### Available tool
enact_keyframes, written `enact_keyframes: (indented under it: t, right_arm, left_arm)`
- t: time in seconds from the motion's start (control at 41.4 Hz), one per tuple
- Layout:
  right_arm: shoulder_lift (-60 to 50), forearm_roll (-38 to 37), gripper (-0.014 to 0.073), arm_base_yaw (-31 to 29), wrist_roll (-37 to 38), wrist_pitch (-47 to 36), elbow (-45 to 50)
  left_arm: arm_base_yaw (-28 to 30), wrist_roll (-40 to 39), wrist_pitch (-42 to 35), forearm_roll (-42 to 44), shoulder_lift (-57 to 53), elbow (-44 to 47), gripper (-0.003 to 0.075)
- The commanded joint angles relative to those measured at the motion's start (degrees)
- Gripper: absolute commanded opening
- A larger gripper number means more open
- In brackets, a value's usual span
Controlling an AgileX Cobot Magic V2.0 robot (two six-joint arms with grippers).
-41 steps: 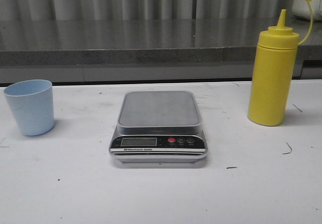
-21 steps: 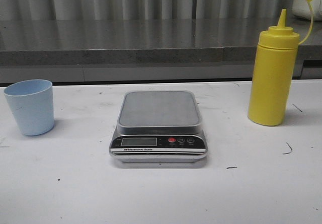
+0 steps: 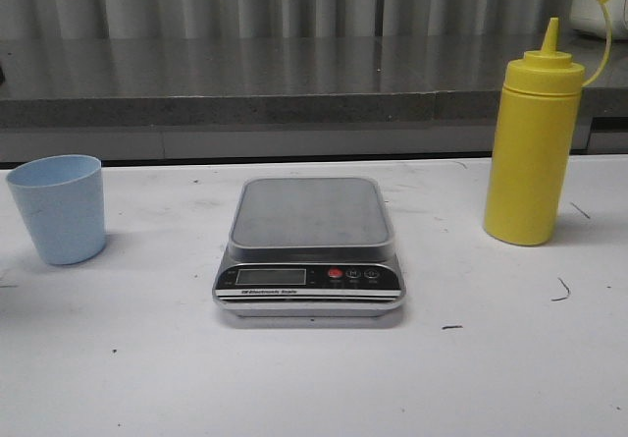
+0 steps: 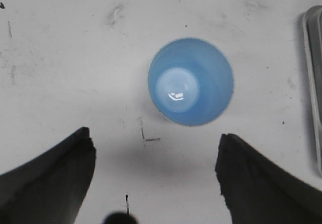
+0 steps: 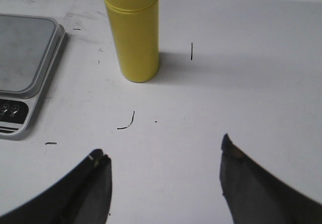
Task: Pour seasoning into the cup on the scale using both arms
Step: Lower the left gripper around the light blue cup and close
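Note:
The pale blue cup has a side facing away from the scale. My left gripper should close there on the rim (image 3: 9,176) (image 4: 150,85), with one finger inside.
The pale blue cup (image 3: 59,208) stands upright on the white table at the left, apart from the scale (image 3: 309,245) in the middle, whose steel platform is bare. The yellow seasoning bottle (image 3: 533,147) stands upright at the right, its cap hanging off its tether. Only a dark tip of my left gripper shows at the left edge of the front view. In the left wrist view my left gripper (image 4: 155,138) is open, high above the table, looking down into the empty cup (image 4: 191,81) just beyond its fingertips. In the right wrist view my right gripper (image 5: 163,151) is open and empty, well short of the bottle (image 5: 132,30).
A grey stone ledge (image 3: 294,88) with a corrugated wall behind runs along the table's far edge. The scale's corner (image 5: 22,73) lies beside the bottle in the right wrist view, and its edge (image 4: 314,78) borders the left wrist view. Small black marks dot the tabletop.

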Motion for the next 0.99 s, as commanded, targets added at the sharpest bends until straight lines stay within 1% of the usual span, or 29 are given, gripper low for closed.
enact_keyframes:
  t: [0.0,0.29,0.411,0.628,0.701,0.846,0.967]
  right_arm:
    - [0.3,-0.5,0.0488,-0.3,-0.5,-4.1,-2.0]
    - [0.3,-0.5,0.0488,-0.3,-0.5,-4.1,-2.0]
    - [0.3,-0.5,0.0488,-0.3,-0.5,-4.1,-2.0]
    - [0.3,-0.5,0.0488,-0.3,-0.5,-4.1,-2.0]
    - [0.3,-0.5,0.0488,-0.3,-0.5,-4.1,-2.0]
    - [0.3,-0.5,0.0488,-0.3,-0.5,-4.1,-2.0]
    - [0.3,-0.5,0.0488,-0.3,-0.5,-4.1,-2.0]
  left_arm:
    - [-0.3,-0.3,-1.5,0.5,2.2,-4.4,0.0494]
    - [-0.3,-0.3,-1.7,1.1,12.1,-10.0,0.0494]
    - [-0.3,-0.3,-1.5,1.1,14.6,-11.0,0.0494]
    - [-0.3,-0.3,-3.8,1.1,17.7,-11.1,0.0489]
    - [-0.3,-0.3,-4.0,1.1,18.0,-11.1,0.0452]
    - [-0.3,-0.3,-3.5,1.1,18.9,-11.1,0.0331]
    - [-0.3,-0.3,-3.4,1.1,18.9,-11.1,0.0252]
